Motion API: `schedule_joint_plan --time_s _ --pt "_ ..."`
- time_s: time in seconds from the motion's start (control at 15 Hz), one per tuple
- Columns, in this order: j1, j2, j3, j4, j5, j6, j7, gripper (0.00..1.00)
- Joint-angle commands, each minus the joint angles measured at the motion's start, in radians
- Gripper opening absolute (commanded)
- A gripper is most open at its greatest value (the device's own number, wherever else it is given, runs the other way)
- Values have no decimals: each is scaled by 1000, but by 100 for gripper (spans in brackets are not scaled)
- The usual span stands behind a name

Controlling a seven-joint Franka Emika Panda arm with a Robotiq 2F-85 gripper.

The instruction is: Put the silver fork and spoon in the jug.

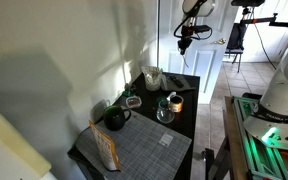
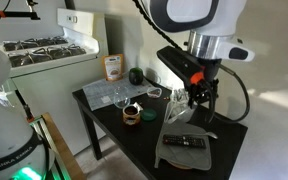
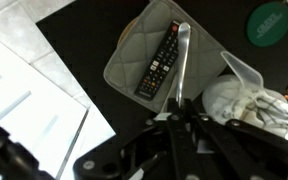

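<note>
Next, my gripper lets go of the silver utensil inside the pale jug (image 1: 152, 78) (image 3: 248, 104) beside the grey pad.
My gripper (image 3: 177, 108) is shut on the handle of a silver utensil (image 3: 182, 55). I cannot tell whether it is the fork or the spoon. The utensil's free end lies over a black remote (image 3: 159, 62) on a grey pad (image 3: 134, 55). The pale, translucent jug (image 3: 246, 100) with a crumpled, checked cloth in it stands just to the right of the gripper in the wrist view. In both exterior views the gripper (image 1: 184, 42) (image 2: 197, 103) hangs above the dark table. No second utensil shows clearly.
On the table are a dark green pot (image 1: 115, 118), a clear glass jar (image 1: 165, 111), an orange bag (image 1: 106, 150), a grey placemat (image 1: 149, 150) and a small clear plastic tub (image 2: 131, 113). A green round thing (image 3: 269, 22) lies beyond the jug. A wall runs along one side of the table.
</note>
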Motion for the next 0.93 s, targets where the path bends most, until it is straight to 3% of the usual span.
schedule_joint_plan --time_s 0.0,0.27,0.53,0.67,0.73,0.8,0.87 --pt "49 -159 5 -76 30 72 58 2" --pt "83 -202 61 -88 -53 200 187 2" --pt "82 -120 147 -66 -213 357 384 2" --pt "88 -72 168 -36 -268 350 432 2" --pt "103 -116 140 -58 -218 336 376 2" --pt "108 -101 144 -56 -223 337 386 8" --pt "110 -97 144 -55 -223 337 386 8"
